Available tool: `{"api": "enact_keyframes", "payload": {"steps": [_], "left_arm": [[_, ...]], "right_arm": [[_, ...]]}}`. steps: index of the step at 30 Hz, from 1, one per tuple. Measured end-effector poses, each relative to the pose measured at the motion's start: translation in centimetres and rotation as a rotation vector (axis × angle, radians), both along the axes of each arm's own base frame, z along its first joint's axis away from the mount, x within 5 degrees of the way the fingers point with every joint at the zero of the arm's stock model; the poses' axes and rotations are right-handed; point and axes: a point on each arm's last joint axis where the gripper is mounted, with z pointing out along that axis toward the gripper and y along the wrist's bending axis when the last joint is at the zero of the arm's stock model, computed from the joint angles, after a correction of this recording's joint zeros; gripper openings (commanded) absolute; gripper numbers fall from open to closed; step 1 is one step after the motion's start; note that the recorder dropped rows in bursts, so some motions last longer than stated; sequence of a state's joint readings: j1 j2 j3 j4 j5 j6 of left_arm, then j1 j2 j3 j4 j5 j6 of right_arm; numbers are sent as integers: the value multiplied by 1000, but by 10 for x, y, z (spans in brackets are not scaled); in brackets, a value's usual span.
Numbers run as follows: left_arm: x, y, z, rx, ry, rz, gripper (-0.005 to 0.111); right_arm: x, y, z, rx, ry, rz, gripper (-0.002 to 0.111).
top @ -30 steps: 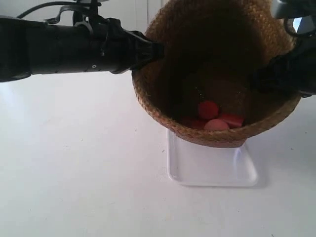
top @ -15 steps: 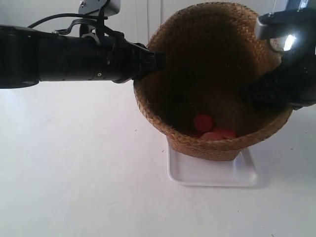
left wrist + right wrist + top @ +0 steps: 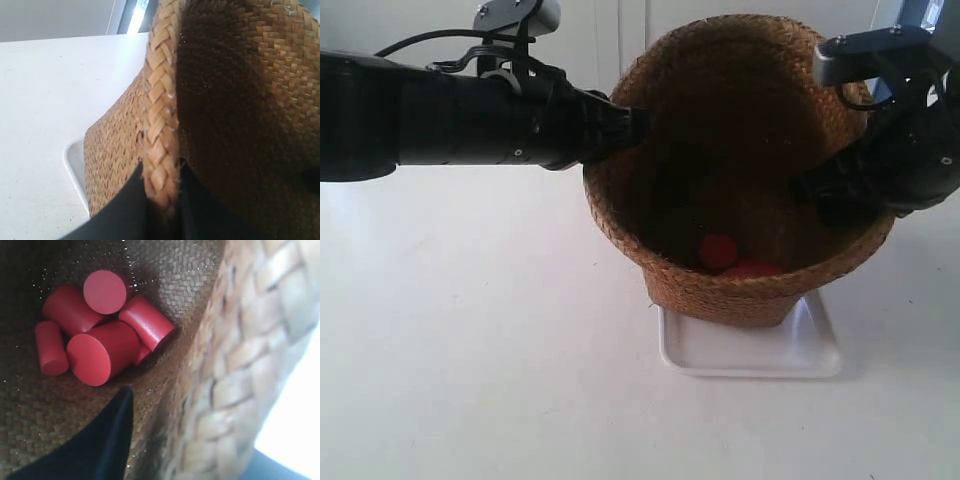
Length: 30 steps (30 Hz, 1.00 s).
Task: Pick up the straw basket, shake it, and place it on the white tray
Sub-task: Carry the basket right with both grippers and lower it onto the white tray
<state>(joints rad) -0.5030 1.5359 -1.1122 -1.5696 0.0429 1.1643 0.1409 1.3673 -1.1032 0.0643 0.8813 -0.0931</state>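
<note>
The robot's right gripper will release the straw basket on the middle of the white tray (image 3: pixel 750 334), just behind the tray's front edge. The basket hangs low over the tray's back part.
The straw basket (image 3: pixel 720 295) hangs between two black arms, its base low over the back part of the white tray (image 3: pixel 750 350); whether they touch I cannot tell. The arm at the exterior view's left clamps the rim on that side, the arm at the exterior view's right the opposite rim. In the left wrist view my left gripper (image 3: pixel 161 172) is shut on the braided rim (image 3: pixel 159 100). My right gripper (image 3: pixel 200 430) is shut on the basket wall (image 3: pixel 250 365), one finger (image 3: pixel 112 435) inside. Several red cylinders (image 3: pixel 102 347) lie on the basket's bottom.
The white tabletop (image 3: pixel 470 350) spreads around the tray. A pale wall (image 3: pixel 590 30) stands behind the basket. The tray's corner (image 3: pixel 75 165) shows beside the basket's outer wall in the left wrist view.
The basket has sunk toward the tray with both arms, and its far rim has come into view. The red cylinders have moved with it, and its near rim now hides more of them.
</note>
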Motion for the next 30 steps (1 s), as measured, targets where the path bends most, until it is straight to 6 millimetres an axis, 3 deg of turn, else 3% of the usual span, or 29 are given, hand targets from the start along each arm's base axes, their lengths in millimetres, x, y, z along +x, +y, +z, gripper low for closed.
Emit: {"api": "enact_keyframes", "payload": {"steps": [18, 30], "left_arm": [[-1, 0, -1, 29, 2, -14, 0], [-6, 5, -6, 52, 192, 148, 0]], "right_arm": [[0, 0, 0, 1, 2, 0, 0], [0, 1, 1, 5, 0, 3, 0]]}}
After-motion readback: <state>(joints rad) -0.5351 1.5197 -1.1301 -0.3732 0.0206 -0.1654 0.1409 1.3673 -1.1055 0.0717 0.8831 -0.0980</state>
